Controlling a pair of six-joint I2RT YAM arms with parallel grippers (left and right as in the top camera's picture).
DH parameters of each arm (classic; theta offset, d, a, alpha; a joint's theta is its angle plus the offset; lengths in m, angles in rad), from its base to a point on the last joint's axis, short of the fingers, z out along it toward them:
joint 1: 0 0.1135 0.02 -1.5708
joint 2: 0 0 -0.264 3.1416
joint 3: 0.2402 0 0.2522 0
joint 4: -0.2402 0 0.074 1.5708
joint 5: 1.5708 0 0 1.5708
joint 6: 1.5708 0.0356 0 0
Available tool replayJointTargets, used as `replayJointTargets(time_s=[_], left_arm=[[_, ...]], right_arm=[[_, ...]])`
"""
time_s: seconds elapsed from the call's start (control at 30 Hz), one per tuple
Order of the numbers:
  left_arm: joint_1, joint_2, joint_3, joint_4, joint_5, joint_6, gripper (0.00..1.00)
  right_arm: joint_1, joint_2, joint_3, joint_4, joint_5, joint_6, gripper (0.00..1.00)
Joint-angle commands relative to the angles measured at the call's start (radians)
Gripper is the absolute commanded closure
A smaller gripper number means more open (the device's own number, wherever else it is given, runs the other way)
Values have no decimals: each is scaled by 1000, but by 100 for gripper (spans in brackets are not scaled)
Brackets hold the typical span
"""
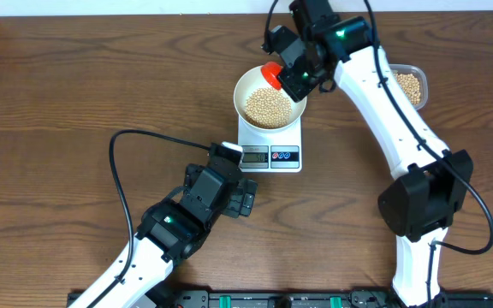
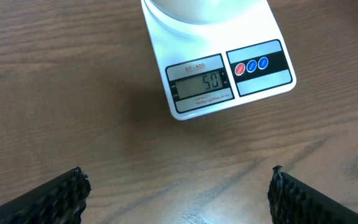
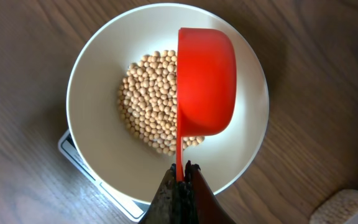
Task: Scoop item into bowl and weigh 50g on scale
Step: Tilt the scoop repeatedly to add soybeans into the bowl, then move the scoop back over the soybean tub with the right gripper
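The robot's right gripper needs to set the red scoop down on the beans in the clear plastic tub (image 1: pixel 407 94).
The white bowl (image 1: pixel 268 92) sits on the white scale (image 1: pixel 271 144) and holds a pile of tan beans (image 1: pixel 268 106). In the left wrist view the scale's display (image 2: pixel 202 82) reads 50. My right gripper (image 3: pixel 180 171) is shut on the handle of a red scoop (image 3: pixel 205 82), held turned on its side over the bowl (image 3: pixel 98 118) and its beans (image 3: pixel 148 102). The scoop (image 1: pixel 271 74) shows at the bowl's far rim from overhead. My left gripper (image 2: pixel 178 186) is open and empty over bare table, just in front of the scale.
A clear plastic tub of beans (image 1: pixel 409 84) stands at the back right, behind my right arm. A black cable (image 1: pixel 122 171) loops across the table at the left. The table's front edge carries a black rail (image 1: pixel 255 299).
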Motion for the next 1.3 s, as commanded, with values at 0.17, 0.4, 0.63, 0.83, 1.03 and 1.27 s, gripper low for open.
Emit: replayJointTargets(time_s=[0.17, 0.4, 0.63, 0.83, 1.03, 1.27], left_arm=[[-3, 0, 2, 0, -20, -2, 6], [-3, 0, 2, 0, -20, -2, 6], [-3, 0, 2, 0, -20, -2, 6], [-3, 0, 2, 0, -20, -2, 6], [-3, 0, 2, 0, -20, -2, 6], [-3, 0, 2, 0, -20, -2, 6]], right_arm=[[-43, -27, 21, -2, -108, 15, 99], [-43, -27, 21, -6, -108, 14, 99], [-43, -27, 21, -11, -107, 14, 99], [-43, -27, 21, -11, -115, 14, 99], [-74, -31, 21, -11, -237, 14, 99], [-183, -55, 21, -11, -444, 14, 99]])
